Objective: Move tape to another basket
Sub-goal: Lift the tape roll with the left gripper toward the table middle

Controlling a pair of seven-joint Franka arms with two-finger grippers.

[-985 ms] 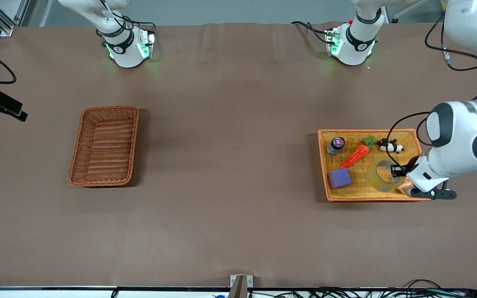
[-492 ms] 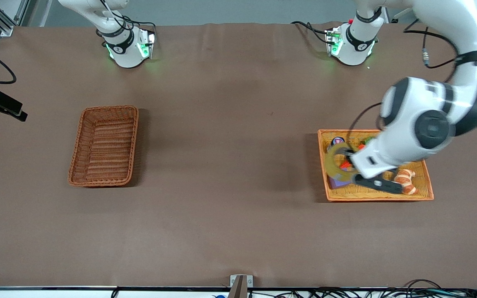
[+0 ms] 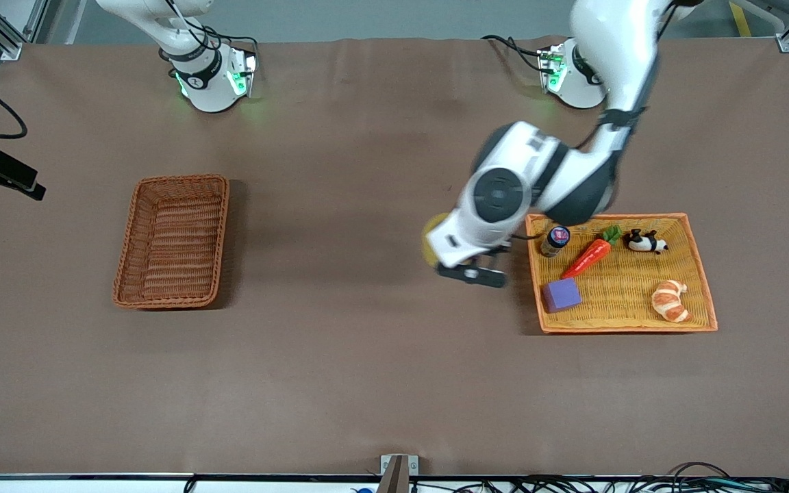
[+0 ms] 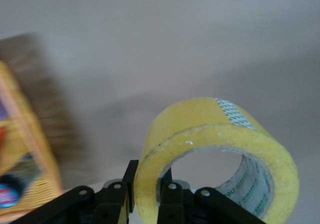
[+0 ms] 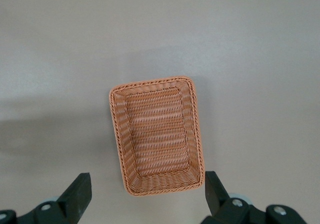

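Observation:
My left gripper is going to release the tape. It will leave it on bare table about midway (image 3: pixel 357 252) between the basket and the tray.
My left gripper (image 4: pixel 147 189) is shut on the wall of the tape (image 4: pixel 215 134), a yellowish roll with a grey core, one finger inside the ring and one outside. In the front view the tape (image 3: pixel 429 241) sticks out from under the left hand, up over bare table beside the yellow-orange tray (image 3: pixel 624 327), toward the right arm's end. The reddish-brown basket (image 3: pixel 182 179) stands empty near the right arm's end. My right gripper (image 5: pixel 146 191) is open and empty, high over the basket (image 5: pixel 115 134); its fingers show at the left edge of the front view.
The tray holds a small bottle (image 3: pixel 555 241), a toy carrot (image 3: pixel 587 257), a panda figure (image 3: pixel 644 242), a purple block (image 3: pixel 561 294) and a croissant (image 3: pixel 670 301). Bare brown table lies between tray and basket.
My left gripper lifted the tape out of the tray and carried it past the tray's edge toward the right arm's end. The croissant is uncovered. The right arm has not moved.

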